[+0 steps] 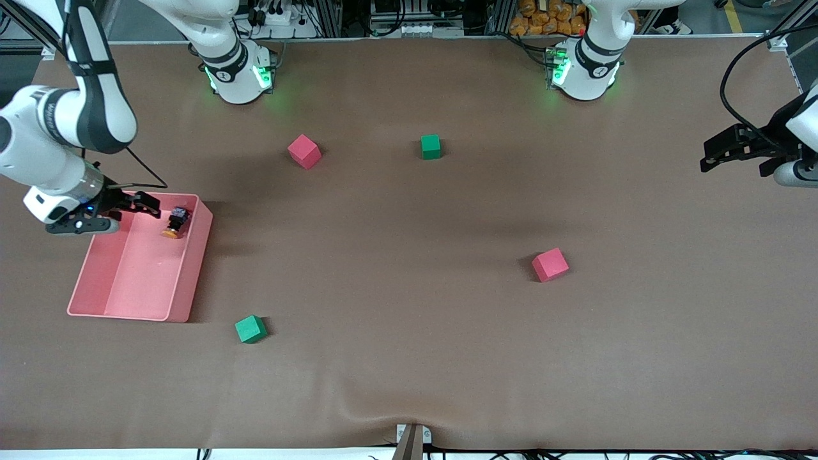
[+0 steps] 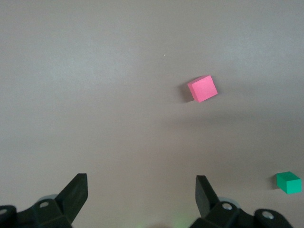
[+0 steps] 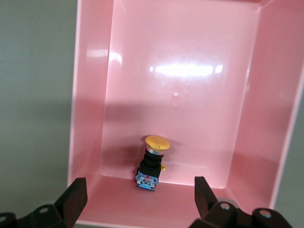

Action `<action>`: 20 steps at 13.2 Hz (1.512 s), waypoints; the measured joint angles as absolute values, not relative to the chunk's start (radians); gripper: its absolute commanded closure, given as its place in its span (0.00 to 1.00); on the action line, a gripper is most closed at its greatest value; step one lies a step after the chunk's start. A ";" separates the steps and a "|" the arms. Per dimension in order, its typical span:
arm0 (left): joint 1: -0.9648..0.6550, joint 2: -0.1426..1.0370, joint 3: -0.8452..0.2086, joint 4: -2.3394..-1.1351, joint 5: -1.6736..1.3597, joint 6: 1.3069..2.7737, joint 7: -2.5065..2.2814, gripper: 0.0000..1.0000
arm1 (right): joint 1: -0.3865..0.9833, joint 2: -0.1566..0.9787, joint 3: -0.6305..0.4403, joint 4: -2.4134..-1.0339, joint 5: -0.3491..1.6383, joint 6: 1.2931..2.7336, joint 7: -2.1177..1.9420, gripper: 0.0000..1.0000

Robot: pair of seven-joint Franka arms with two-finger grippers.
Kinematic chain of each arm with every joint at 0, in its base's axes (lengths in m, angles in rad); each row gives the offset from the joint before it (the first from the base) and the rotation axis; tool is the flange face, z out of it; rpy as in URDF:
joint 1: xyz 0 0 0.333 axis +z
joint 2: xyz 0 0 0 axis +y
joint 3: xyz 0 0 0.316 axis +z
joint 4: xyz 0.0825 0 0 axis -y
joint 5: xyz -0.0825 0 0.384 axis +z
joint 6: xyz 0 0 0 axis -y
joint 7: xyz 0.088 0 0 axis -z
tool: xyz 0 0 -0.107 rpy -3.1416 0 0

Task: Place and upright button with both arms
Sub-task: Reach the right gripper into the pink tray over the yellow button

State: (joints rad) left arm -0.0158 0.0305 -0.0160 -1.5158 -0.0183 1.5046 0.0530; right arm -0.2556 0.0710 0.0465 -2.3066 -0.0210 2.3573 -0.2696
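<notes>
I will bring my right gripper to close on the black body (image 1: 176,222) (image 3: 150,166) of the button, between the button's yellow cap and its blue end.
The button (image 1: 176,222) lies on its side in the pink bin (image 1: 135,281), close to the bin's wall farthest from the front camera. Its yellow cap points toward that camera and its black body toward that wall. My right gripper (image 1: 128,214) hovers open over that end of the bin. In the right wrist view the button (image 3: 152,164) lies just ahead of the open right gripper (image 3: 140,187), and nothing is between the jaws. At the left arm's end of the table, my left gripper (image 1: 732,167) hangs open and empty over the bare mat; the left wrist view shows this left gripper (image 2: 141,183) with its jaws wide apart.
Foam cubes are scattered on the brown mat: a red cube (image 1: 304,151) and a green cube (image 1: 431,146) near the arm bases, another red cube (image 1: 549,264) mid-table, and another green cube (image 1: 250,329) near the bin's front corner. The left wrist view shows a red cube (image 2: 203,88) and a green cube (image 2: 289,182).
</notes>
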 measured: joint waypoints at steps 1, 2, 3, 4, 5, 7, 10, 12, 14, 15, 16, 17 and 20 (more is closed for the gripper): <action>-0.016 0.031 -0.016 -1.516 -0.018 1.505 0.053 0.00 | -0.258 0.096 0.045 -2.314 -0.021 2.392 -0.284 0.00; -0.016 0.031 -0.016 -1.516 -0.018 1.505 0.053 0.00 | -0.265 0.128 0.044 -2.317 -0.021 2.423 -0.294 0.00; -0.016 0.031 -0.016 -1.517 -0.018 1.505 0.053 0.00 | -0.274 0.164 0.043 -2.317 -0.021 2.452 -0.305 0.00; -0.016 0.031 -0.016 -1.517 -0.018 1.505 0.053 0.00 | -0.281 0.201 0.041 -2.317 -0.021 2.481 -0.310 0.00; -0.016 0.031 -0.016 -1.517 -0.018 1.505 0.053 0.00 | -0.286 0.237 0.041 -2.317 -0.021 2.501 -0.311 0.00; -0.016 0.031 -0.016 -1.517 -0.018 1.505 0.053 0.00 | -0.297 0.285 0.041 -2.316 -0.021 2.513 -0.311 0.00; -0.016 0.032 -0.017 -1.518 -0.018 1.505 0.053 0.00 | -0.307 0.317 0.040 -2.316 -0.021 2.513 -0.311 0.00; -0.016 0.032 -0.017 -1.518 -0.018 1.505 0.053 0.00 | -0.314 0.331 0.040 -2.316 -0.021 2.513 -0.311 0.00; -0.016 0.032 -0.017 -1.518 -0.018 1.505 0.053 0.00 | -0.323 0.340 0.039 -2.316 -0.021 2.513 -0.311 0.00; -0.016 0.032 -0.017 -1.518 -0.018 1.505 0.053 0.00 | -0.326 0.342 0.039 -2.316 -0.021 2.513 -0.312 0.00; -0.016 0.032 -0.017 -1.518 -0.018 1.505 0.053 0.00 | -0.326 0.343 0.039 -2.316 -0.021 2.513 -0.312 0.00; -0.016 0.032 -0.017 -1.518 -0.018 1.505 0.053 0.00 | -0.326 0.345 0.040 -2.316 -0.021 2.513 -0.312 0.00; -0.016 0.032 -0.017 -1.518 -0.018 1.505 0.053 0.00 | -0.326 0.349 0.039 -2.316 -0.021 2.513 -0.312 0.00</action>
